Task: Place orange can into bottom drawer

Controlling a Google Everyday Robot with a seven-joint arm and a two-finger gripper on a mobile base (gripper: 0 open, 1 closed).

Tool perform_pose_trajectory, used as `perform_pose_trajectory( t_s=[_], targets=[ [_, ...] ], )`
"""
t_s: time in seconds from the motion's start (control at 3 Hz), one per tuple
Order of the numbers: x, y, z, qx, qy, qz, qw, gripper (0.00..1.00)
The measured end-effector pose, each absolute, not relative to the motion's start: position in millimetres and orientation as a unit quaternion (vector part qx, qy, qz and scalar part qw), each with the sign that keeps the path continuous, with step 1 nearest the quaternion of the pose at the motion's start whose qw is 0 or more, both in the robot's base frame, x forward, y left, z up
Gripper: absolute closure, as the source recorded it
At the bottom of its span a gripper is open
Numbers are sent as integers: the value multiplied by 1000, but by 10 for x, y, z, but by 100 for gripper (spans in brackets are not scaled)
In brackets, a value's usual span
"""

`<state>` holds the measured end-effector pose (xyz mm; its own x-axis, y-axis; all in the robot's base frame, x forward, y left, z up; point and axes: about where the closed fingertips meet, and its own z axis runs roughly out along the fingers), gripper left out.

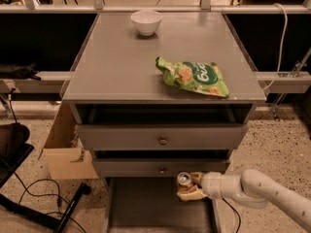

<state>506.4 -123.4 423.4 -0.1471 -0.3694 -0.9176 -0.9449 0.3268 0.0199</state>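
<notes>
The orange can, which hangs above that drawer now, will be let go by my gripper near the middle of the open bottom drawer [149, 218], a little toward the cardboard box.
The orange can [184, 180] shows its silver top just below the middle drawer front. My gripper [188, 187] is shut on it, with the white arm reaching in from the lower right. The can hangs above the open bottom drawer [146, 210], a wide grey tray pulled out at the foot of the cabinet. The can's body is mostly hidden by the tan fingers [190, 194].
A green snack bag [194, 76] and a white bowl [146, 21] sit on the grey cabinet top [121, 67]. Two knobbed drawers [162, 140] are above the gripper. A cardboard box [63, 149] and cables stand on the floor at left.
</notes>
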Motion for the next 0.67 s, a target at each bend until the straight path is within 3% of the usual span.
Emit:
perform_pose_trajectory(
  t_s=[0.67],
  targets=[
    [5041,-1022,3583,-505,662,340,438,100]
  ],
)
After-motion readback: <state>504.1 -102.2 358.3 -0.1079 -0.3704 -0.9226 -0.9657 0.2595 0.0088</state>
